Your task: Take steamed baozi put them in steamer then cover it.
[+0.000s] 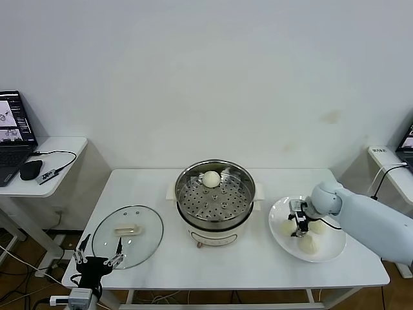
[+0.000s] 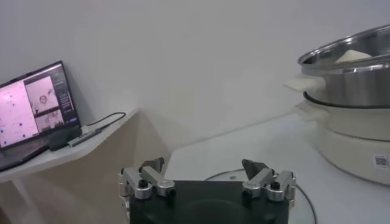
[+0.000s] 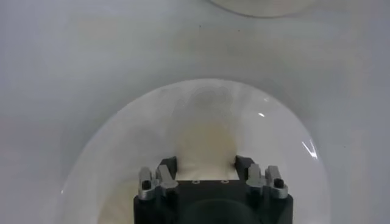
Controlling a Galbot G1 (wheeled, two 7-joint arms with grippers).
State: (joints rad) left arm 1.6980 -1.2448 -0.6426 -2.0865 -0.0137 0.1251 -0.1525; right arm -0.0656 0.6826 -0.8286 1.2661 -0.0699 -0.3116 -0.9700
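Observation:
Next, my right gripper lets go of the baozi on the side of the steamer's tray (image 1: 193, 196) that is nearest the glass cover. The baozi is still in the white plate.
The steel steamer (image 1: 215, 205) stands mid-table with one steamed baozi (image 1: 211, 179) on its perforated tray. More cream-white baozi (image 1: 307, 244) lie on the white plate (image 1: 329, 248) to the right. My right gripper (image 1: 300, 226) is down in that plate. In the right wrist view its fingers (image 3: 242, 163) press both sides of a baozi (image 3: 204, 143), so the right gripper (image 3: 206, 163) is shut on it. The glass cover (image 1: 127, 236) lies flat on the table's left part. My left gripper (image 1: 98, 259) hangs open at the front-left edge, just before the cover, and the left gripper (image 2: 204, 165) holds nothing.
A side table (image 1: 61, 152) at the far left carries a laptop (image 1: 11, 139), a mouse and cables. Another side table (image 1: 387, 161) stands at the far right. The steamer's side handle (image 2: 304, 83) juts toward the left arm.

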